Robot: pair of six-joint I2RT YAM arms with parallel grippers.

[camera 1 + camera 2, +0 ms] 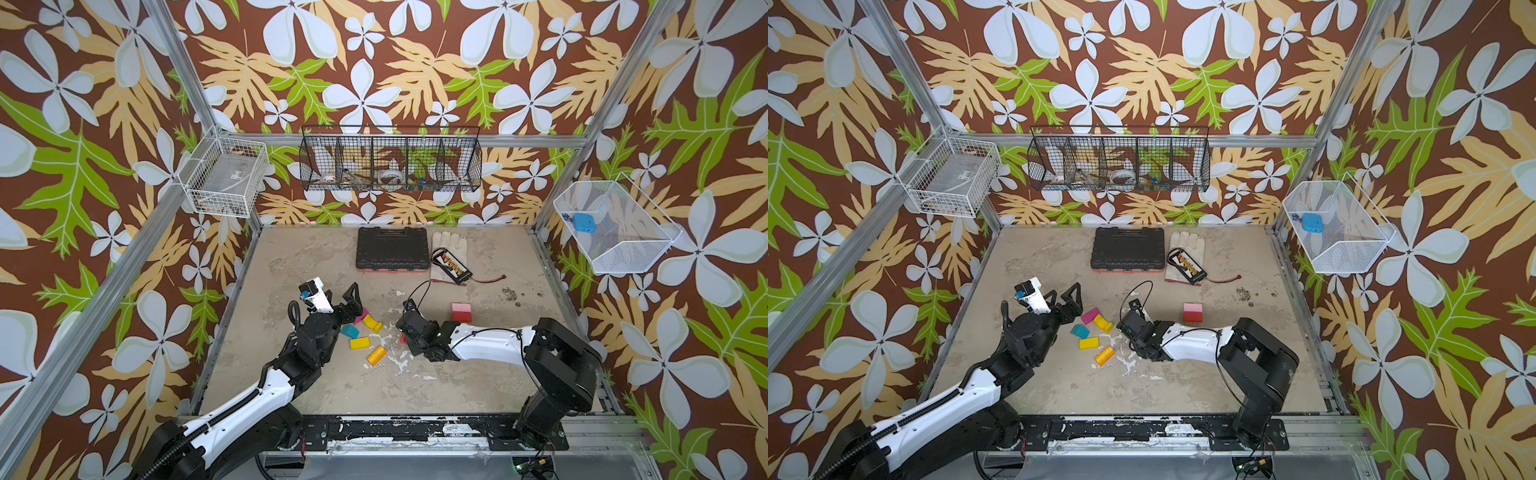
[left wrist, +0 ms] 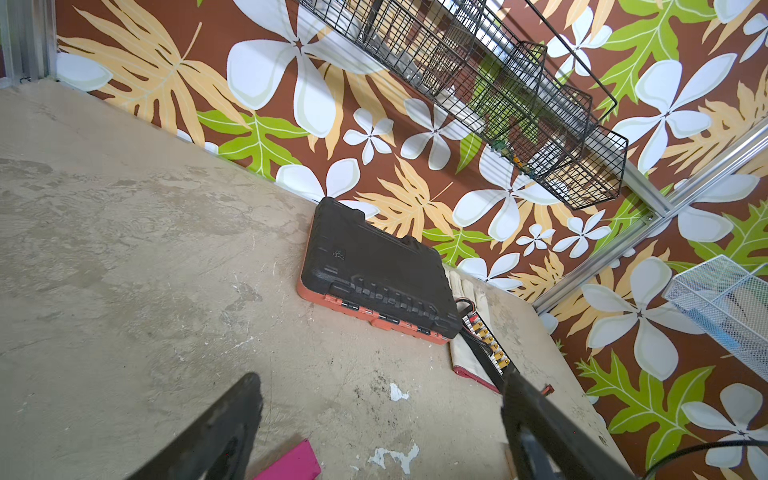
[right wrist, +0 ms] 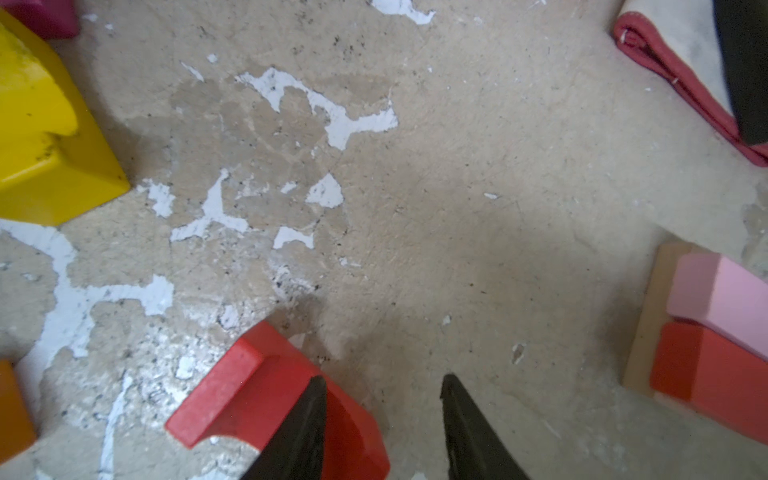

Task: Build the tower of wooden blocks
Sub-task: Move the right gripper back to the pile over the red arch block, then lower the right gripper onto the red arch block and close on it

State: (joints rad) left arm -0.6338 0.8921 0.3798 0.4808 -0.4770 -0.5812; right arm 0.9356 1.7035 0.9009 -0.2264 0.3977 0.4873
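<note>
Next, I turn my right gripper's fingers square and grip the near leg (image 3: 356,440) of the red arch block before stacking it, as it lies slanted under one finger.
My right gripper (image 3: 383,377) hangs low over the floor, its jaws apart. One finger lies over a red arch block (image 3: 249,395) and the other over bare floor, with a gap beside the block. A small tower (image 1: 462,311) of a pink block (image 3: 723,291) and a red block (image 3: 706,374) on a tan plank (image 3: 648,324) stands to its right. My left gripper (image 2: 381,376) is open and empty above a magenta block (image 1: 360,314). Near it lie a yellow arch (image 1: 372,323), a teal block (image 1: 349,331), a yellow brick (image 1: 360,343) and an orange half-cylinder (image 1: 376,356).
A black tool case (image 1: 392,247), a white glove (image 1: 446,249) and a battery pack (image 1: 451,260) with its lead lie at the back of the table. Wire baskets (image 1: 390,160) hang on the walls. Bare floor lies in front of the blocks.
</note>
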